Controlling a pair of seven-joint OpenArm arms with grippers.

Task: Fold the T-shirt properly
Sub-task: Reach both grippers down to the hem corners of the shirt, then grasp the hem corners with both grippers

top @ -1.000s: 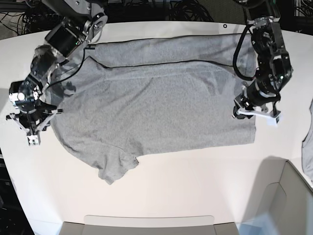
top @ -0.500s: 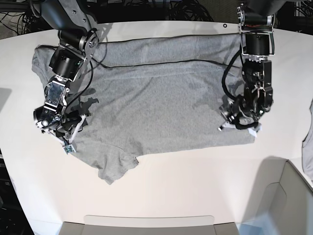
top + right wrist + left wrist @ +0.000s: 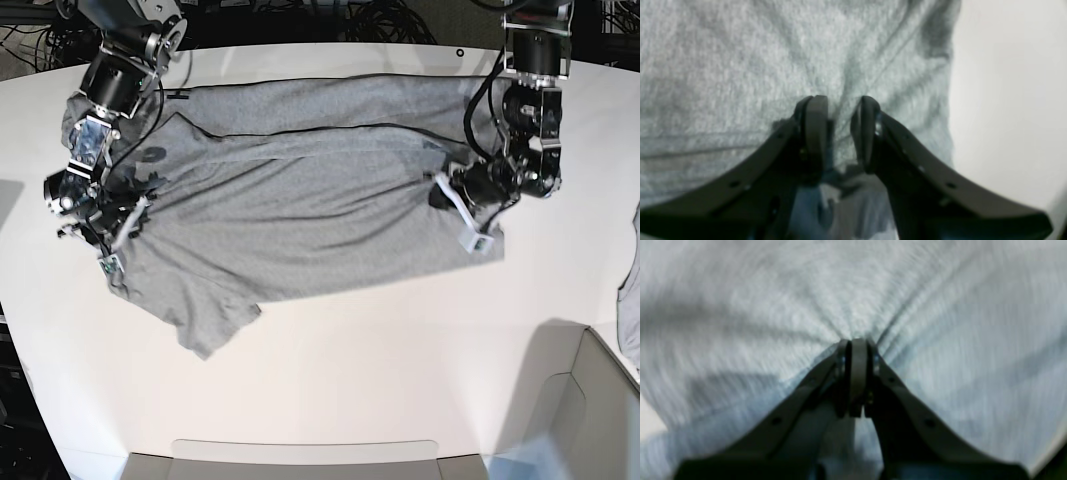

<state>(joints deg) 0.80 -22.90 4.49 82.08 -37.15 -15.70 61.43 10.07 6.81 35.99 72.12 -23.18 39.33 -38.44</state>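
Note:
Next, I open my left gripper, back off and take the T-shirt by the corner tip [image 3: 499,256], because it pinches puckered cloth inward of the T-shirt's far corner.
The heather-grey T-shirt [image 3: 300,210] lies spread on the white table [image 3: 350,370], plain side up, with a dark-trimmed edge along its far side. My left gripper [image 3: 465,220] is at the shirt's right end. In the left wrist view it [image 3: 858,343] is shut on the T-shirt [image 3: 773,290], and puckers fan out from the pinch. My right gripper [image 3: 107,255] is at the shirt's left end. In the right wrist view it [image 3: 839,110] is part open around a loose fold of the T-shirt [image 3: 723,50] close to the cloth's edge, with bare table [image 3: 1007,100] beside it.
A strip of paler grey cloth [image 3: 630,300] hangs in at the right edge. A grey bin [image 3: 570,420] stands at the front right and a flat tray [image 3: 300,455] at the front edge. Cables lie behind the table.
Both grippers have come down to the shirt's ends, and only the left one has closed. The near edge, right corner and lower sleeve have shifted toward the far side, with wrinkles across the cloth.

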